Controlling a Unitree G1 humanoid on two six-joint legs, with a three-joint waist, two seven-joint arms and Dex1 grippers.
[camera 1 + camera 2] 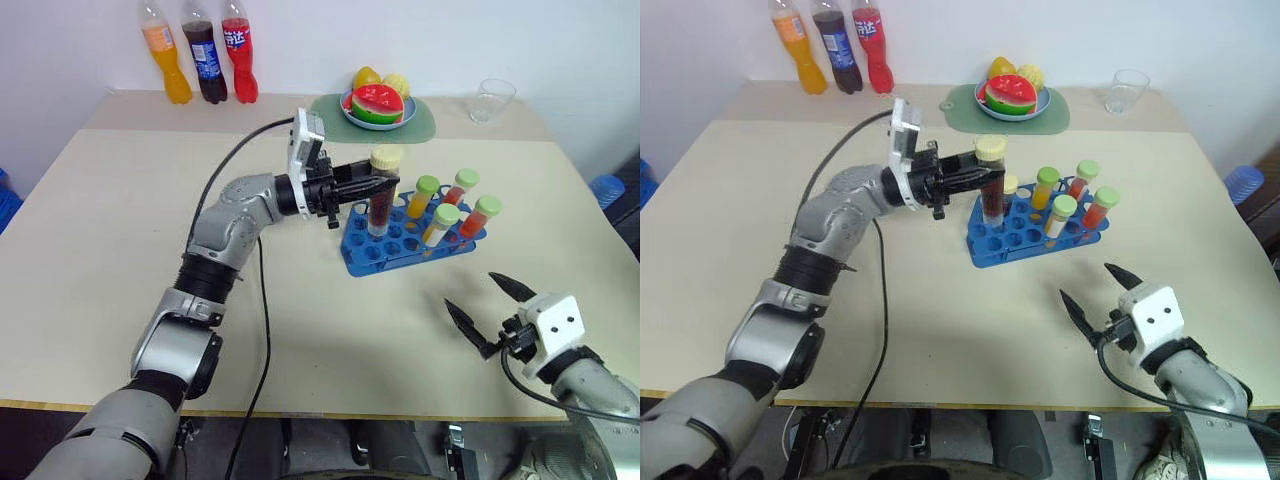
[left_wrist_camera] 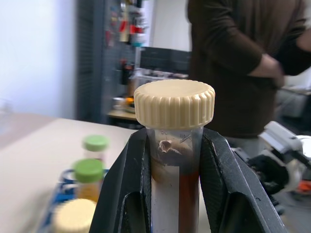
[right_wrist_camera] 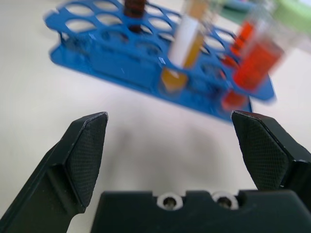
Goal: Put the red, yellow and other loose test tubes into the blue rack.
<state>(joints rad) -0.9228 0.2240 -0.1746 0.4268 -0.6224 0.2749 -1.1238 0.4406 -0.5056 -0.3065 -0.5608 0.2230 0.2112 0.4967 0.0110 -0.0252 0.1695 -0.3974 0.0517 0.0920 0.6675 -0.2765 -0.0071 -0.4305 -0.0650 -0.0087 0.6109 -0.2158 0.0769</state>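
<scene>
I need to use my left gripper to set the cream-capped tube down in a front-row hole of the blue rack (image 1: 391, 249), near the front yellow tube.
My left gripper (image 1: 385, 186) is shut on a test tube (image 1: 380, 205) with a cream cap (image 2: 174, 103) and dark red-brown liquid. It holds the tube upright over the left end of the blue rack (image 1: 362, 257), with the tube's lower end well above the holes. Green-capped tubes stand in the rack: two yellow (image 1: 422, 198) and two red (image 1: 480, 215). My right gripper (image 1: 490, 308) hovers open and empty near the table's front right, in front of the rack (image 3: 121, 63).
Three soda bottles (image 1: 198, 55) stand at the back left. A plate of toy fruit (image 1: 378, 105) on a green mat and a clear glass (image 1: 493, 100) are behind the rack. A person in a brown sleeve (image 2: 228, 58) stands beyond the table.
</scene>
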